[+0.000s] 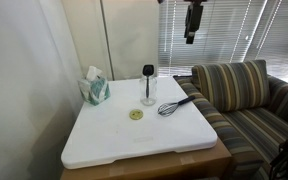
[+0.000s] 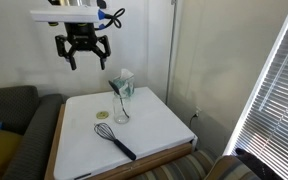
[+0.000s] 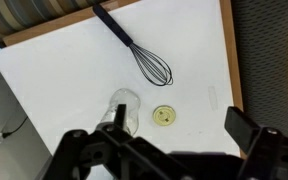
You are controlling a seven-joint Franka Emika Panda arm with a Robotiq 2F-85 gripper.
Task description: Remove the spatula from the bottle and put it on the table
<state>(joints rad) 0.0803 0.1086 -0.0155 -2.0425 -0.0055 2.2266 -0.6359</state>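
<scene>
The robot's gripper will close on the oval head (image 1: 148, 70) (image 3: 120, 116) of the black spatula, as it sticks up above the rim of the clear glass bottle.
The all-black spatula (image 1: 148, 72) stands upright in the clear glass bottle (image 1: 149, 94) near the back of the white table (image 1: 134, 135), with its oval head above the rim. Both also show in an exterior view: spatula (image 2: 117, 90), bottle (image 2: 121, 110). In the wrist view the bottle (image 3: 124, 105) is seen from above with the spatula (image 3: 118, 113) inside. My gripper (image 2: 84, 52) hangs open and empty high above the table, well clear of the bottle. In the wrist view its fingers (image 3: 164, 140) spread wide at the bottom.
A black wire whisk (image 1: 174, 105) lies on the table beside the bottle. A small yellow disc (image 1: 136, 114) lies in front of it. A teal-and-white tissue box (image 1: 94, 88) stands at a back corner. A striped sofa (image 1: 244, 100) adjoins the table.
</scene>
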